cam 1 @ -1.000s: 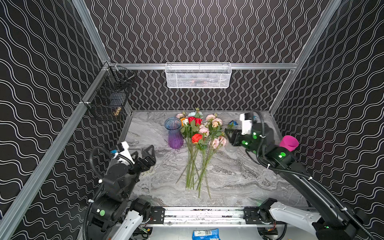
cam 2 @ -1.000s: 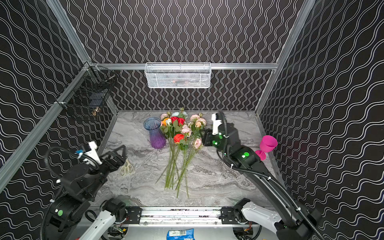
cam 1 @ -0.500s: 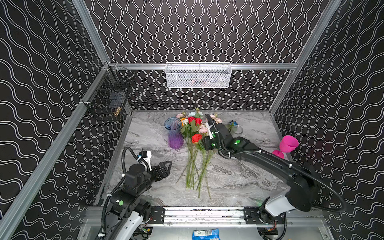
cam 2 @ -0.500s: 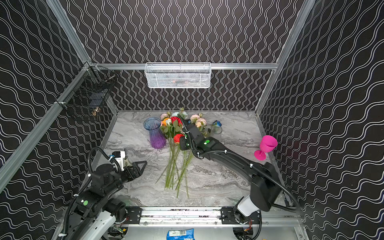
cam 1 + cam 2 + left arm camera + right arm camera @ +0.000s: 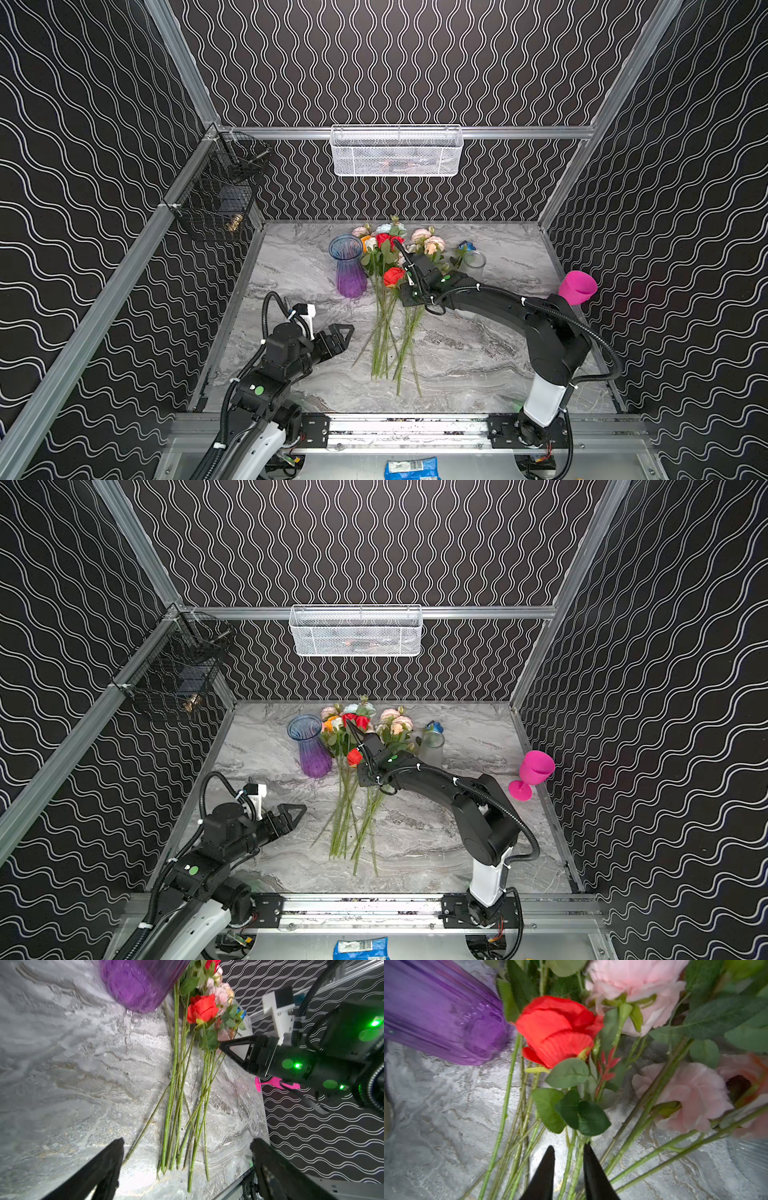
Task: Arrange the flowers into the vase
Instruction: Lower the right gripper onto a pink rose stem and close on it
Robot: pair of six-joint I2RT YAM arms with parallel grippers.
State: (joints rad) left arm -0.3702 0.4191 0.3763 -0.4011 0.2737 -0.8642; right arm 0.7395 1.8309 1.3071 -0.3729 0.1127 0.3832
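Note:
Next, my right gripper opens, shifts over and takes the thick leafy stem alone (image 5: 578, 1162), because a thinner stem sits beside the thick leafy stem within its fingers.
The flowers (image 5: 388, 328) lie in a loose bunch mid-table, blooms toward the back, stem ends toward the front. The purple vase (image 5: 351, 270) stands upright just left of the blooms and holds no flowers. My right gripper (image 5: 568, 1146) is down in the bunch below the red rose (image 5: 558, 1030). Its jaws are narrowed around two green stems, with a gap still showing on one side. In a top view it sits at the bunch's right side (image 5: 407, 300). My left gripper (image 5: 187, 1140) hovers wide open and empty, left of the stem ends (image 5: 340, 332).
A pink goblet (image 5: 577, 287) stands by the right wall. A clear glass jar (image 5: 473, 262) sits right of the blooms. A white wire basket (image 5: 397, 151) hangs on the back wall and a black wire basket (image 5: 224, 195) on the left wall.
My right arm swung in from the right, came down over the flowers, and its jaws narrowed around stems. My left arm lowered and moved right toward the stem ends, still open.

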